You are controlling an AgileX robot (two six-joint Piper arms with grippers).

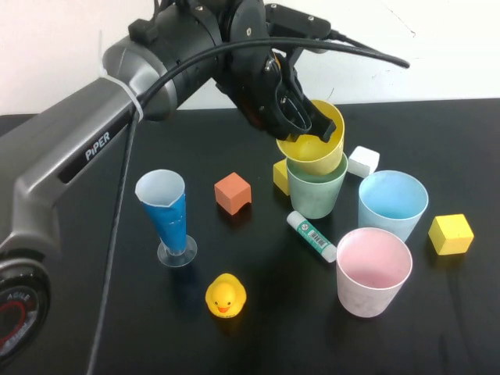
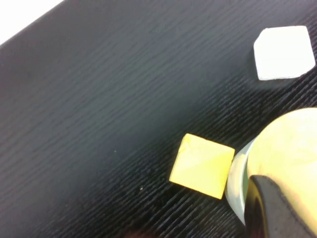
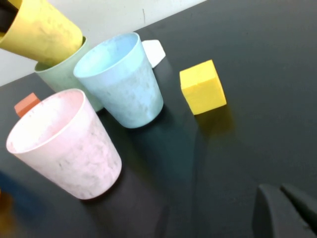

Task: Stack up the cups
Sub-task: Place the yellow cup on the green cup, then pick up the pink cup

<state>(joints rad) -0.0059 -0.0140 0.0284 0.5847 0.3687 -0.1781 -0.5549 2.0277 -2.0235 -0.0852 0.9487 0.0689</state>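
Note:
My right gripper goes to the pink cup next and grabs its rim (image 1: 403, 241) (image 3: 85, 99) on the side toward the closest yellow block.
My left gripper (image 1: 311, 123) is shut on the rim of the yellow cup (image 1: 316, 152), which tilts with its base inside the green cup (image 1: 316, 194). In the left wrist view one dark finger (image 2: 270, 208) presses on the yellow cup (image 2: 292, 148) above the green cup's rim (image 2: 237, 179). The light blue cup (image 1: 392, 205) and the pink cup (image 1: 373, 271) stand upright to the right. My right gripper (image 3: 286, 208) is outside the high view; it hangs shut and empty over bare table, near the pink cup (image 3: 64, 144) and light blue cup (image 3: 121, 82).
A tall blue conical cup (image 1: 168, 215), an orange block (image 1: 233, 193), a rubber duck (image 1: 226, 296) and a glue stick (image 1: 311, 234) lie around the cups. Yellow blocks (image 1: 451, 233) (image 1: 281, 176) and a white block (image 1: 363, 161) sit close by.

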